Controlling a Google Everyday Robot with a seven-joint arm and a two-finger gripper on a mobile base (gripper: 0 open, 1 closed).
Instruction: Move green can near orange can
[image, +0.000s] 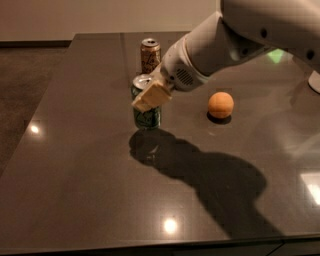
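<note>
Next, I should carry the green can, now upright just above the table, over to the orange can; it's too early to open my gripper, as the green can isn't yet standing on the table (153, 94), close in front of the orange can.
The green can (146, 114) hangs upright just above the dark table (75, 180), a short way in front of the orange can (150, 55). My gripper (148, 95) is shut on the green can's upper part. One tan finger (151, 98) lies across the can's front, and the other is hidden behind it. The orange can stands upright near the table's far edge, apart from the green can. The green can's base is slightly clear of the table.
A round orange ball (220, 104) lies to the right of the green can. My white arm (235, 40) reaches in from the upper right and casts a large shadow (200, 180) over the table's middle. The table's left edge (35, 115) drops to the floor.
</note>
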